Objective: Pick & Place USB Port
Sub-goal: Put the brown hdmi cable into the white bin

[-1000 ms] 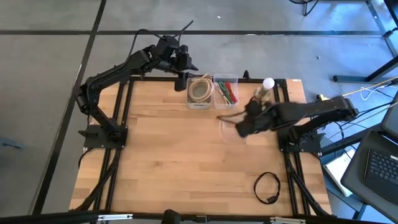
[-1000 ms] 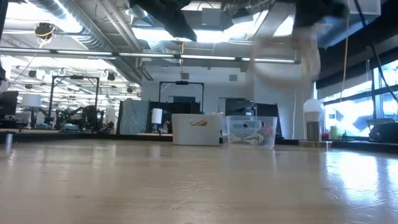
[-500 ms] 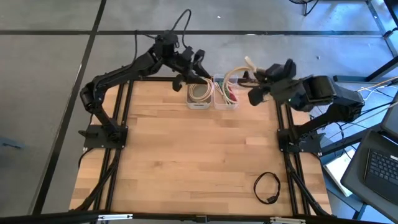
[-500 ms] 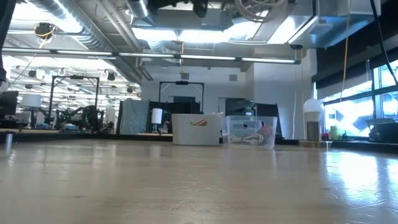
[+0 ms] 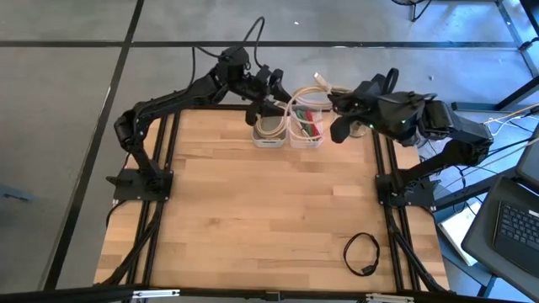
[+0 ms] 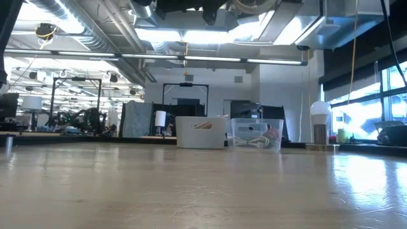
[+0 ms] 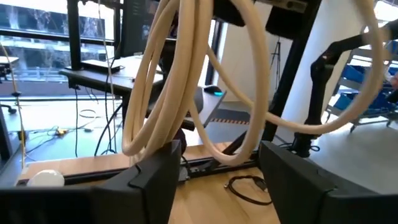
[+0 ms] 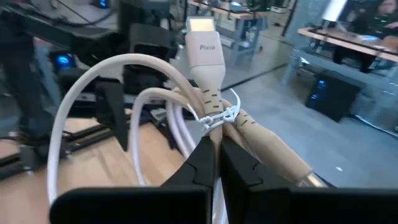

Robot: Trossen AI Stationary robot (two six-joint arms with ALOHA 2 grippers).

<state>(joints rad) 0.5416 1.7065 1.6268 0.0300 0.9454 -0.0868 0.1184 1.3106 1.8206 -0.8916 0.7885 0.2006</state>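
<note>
Next, my left gripper closes on the bundled loops (image 5: 290, 113) (image 7: 163, 127) of the cream HDMI cable, on the side away from its plug and my right gripper.
A cream HDMI cable (image 5: 305, 103), coiled in loops and tied with a white twist tie, hangs in the air over the clear bin (image 5: 306, 135) at the table's far edge. Its plug (image 8: 202, 43) sticks out past the tie. My right gripper (image 5: 331, 103) is shut on the coil. My left gripper (image 5: 282, 101) is open at the coil's other side. In the left wrist view the loops (image 7: 186, 93) stand between its two fingers (image 7: 155, 180). My right gripper pinches the bundled strands of the coil (image 8: 214, 134) between its two fingers, just below the twist tie (image 8: 217, 115) and the plug. It comes from the table's right side. The coil is lifted clear and its loops hang free toward the left gripper. Whether my left gripper touches the loops, I cannot tell.
A white bin (image 5: 269, 128) holding another cream coil stands left of the clear bin, which holds red and green pieces. A black looped cable (image 5: 361, 252) lies near the table's front right. A white-capped cylinder (image 6: 320, 124) stands at the far right.
My right gripper has risen from the middle right of the table and gone to the far edge, carrying the cream cable up and over the clear bin. My left gripper has moved right from behind the white bin until its fingers stand around the coil's loops.
</note>
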